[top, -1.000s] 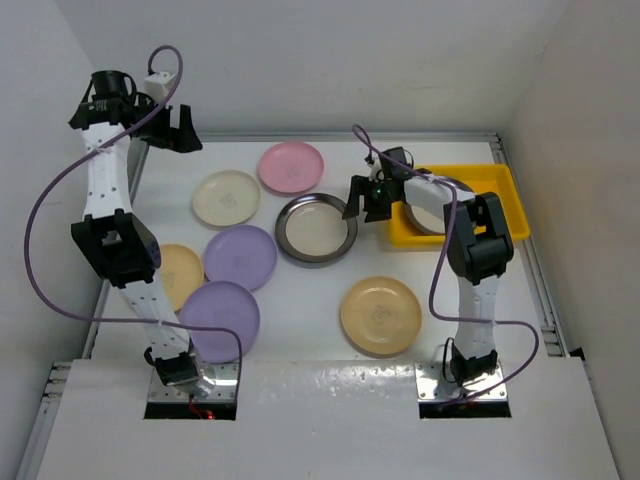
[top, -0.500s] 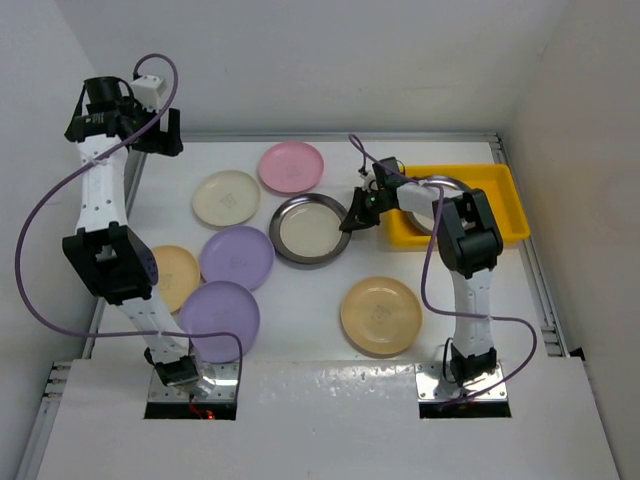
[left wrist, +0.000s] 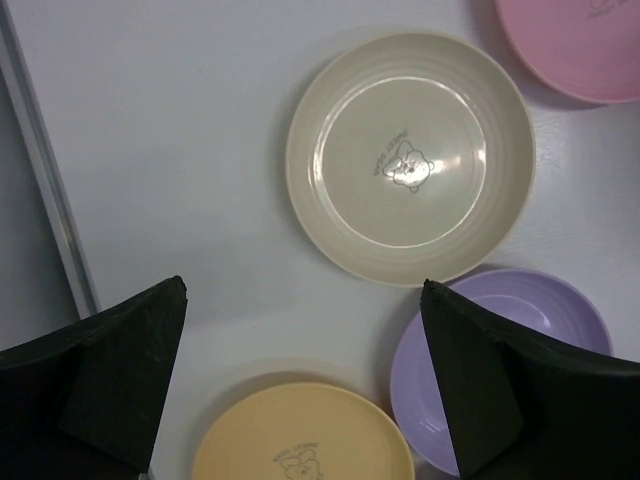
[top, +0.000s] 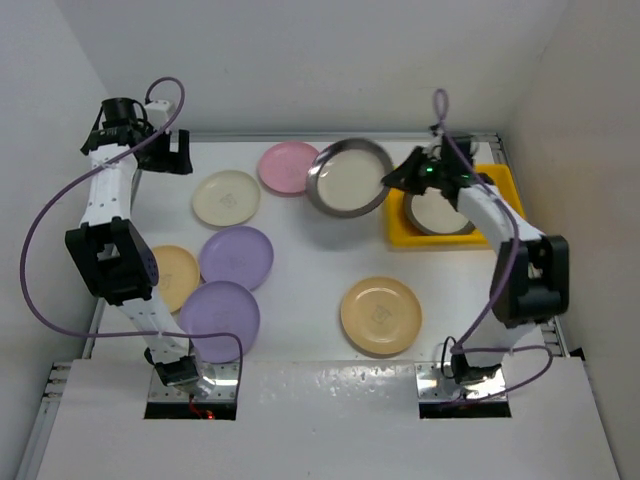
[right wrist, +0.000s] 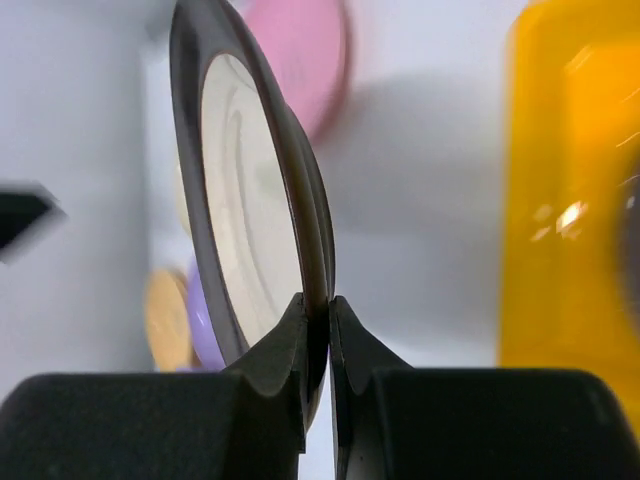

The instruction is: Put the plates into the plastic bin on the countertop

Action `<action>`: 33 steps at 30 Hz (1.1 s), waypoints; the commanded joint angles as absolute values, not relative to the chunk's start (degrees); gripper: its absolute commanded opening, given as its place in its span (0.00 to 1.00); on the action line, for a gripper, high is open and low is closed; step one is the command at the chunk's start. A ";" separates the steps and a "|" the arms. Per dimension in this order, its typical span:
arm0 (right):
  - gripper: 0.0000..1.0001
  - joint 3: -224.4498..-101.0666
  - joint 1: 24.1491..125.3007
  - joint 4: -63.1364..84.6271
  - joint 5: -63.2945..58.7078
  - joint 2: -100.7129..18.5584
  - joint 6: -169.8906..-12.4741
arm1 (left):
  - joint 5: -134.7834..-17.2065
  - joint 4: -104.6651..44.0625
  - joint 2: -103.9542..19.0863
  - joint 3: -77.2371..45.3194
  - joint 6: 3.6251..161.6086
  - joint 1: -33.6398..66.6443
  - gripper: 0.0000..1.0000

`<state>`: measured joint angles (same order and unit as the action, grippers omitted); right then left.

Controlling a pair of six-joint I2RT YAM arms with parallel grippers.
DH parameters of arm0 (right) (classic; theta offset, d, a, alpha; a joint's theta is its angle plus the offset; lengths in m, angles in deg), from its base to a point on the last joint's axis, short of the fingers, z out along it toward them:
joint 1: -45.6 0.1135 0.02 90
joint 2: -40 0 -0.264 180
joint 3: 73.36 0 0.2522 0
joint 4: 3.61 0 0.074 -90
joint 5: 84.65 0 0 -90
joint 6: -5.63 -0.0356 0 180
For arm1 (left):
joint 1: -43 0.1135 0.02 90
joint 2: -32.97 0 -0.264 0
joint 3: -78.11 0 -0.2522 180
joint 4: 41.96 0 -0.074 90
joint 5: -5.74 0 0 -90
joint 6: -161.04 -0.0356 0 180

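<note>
The cream plate is next for my left gripper, which should go there and close on the plate's rim [top: 194,204] [left wrist: 295,205], on the side away from the pink plate.
My right gripper [top: 390,180] is shut on the rim of a steel plate [top: 349,177] with a dark rim, held tilted in the air left of the yellow plastic bin [top: 430,241]. In the right wrist view the plate [right wrist: 240,200] stands edge-on between the fingers of this gripper [right wrist: 320,310]. A second steel plate [top: 440,212] lies in the bin. On the countertop [top: 300,300] lie pink [top: 288,166], cream [top: 226,198], two lilac [top: 238,257] [top: 220,318] and two tan-yellow plates [top: 178,275] [top: 380,315]. My left gripper [top: 172,152] hangs open and empty high over the cream plate [left wrist: 410,170].
White walls enclose the countertop, with a metal rail [top: 120,230] along its left edge. The bin [right wrist: 560,200] sits in the far right corner. The purple cable [top: 40,240] of the left arm loops out to the left.
The right gripper shut on the steel plate's rim and lifted it off the countertop, up and toward the back. The left gripper shifted slightly at the far left and stays open.
</note>
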<state>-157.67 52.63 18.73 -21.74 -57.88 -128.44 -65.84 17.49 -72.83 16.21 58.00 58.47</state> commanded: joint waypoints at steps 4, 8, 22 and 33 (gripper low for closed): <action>0.00 -148.39 34.29 7.59 -21.99 -45.52 -134.84 | -68.79 16.36 -76.88 14.44 65.41 58.65 1.00; 0.00 -146.71 26.37 9.97 -20.32 -45.86 -132.36 | -67.21 16.36 -83.29 15.14 67.96 58.65 1.00; 0.07 -152.07 21.43 16.99 -19.36 -58.52 -125.86 | -70.19 15.22 -91.56 19.36 68.66 59.17 1.00; 0.85 -159.01 25.38 36.67 -4.42 -61.07 -107.67 | -68.54 14.17 -98.59 19.36 69.81 59.17 0.94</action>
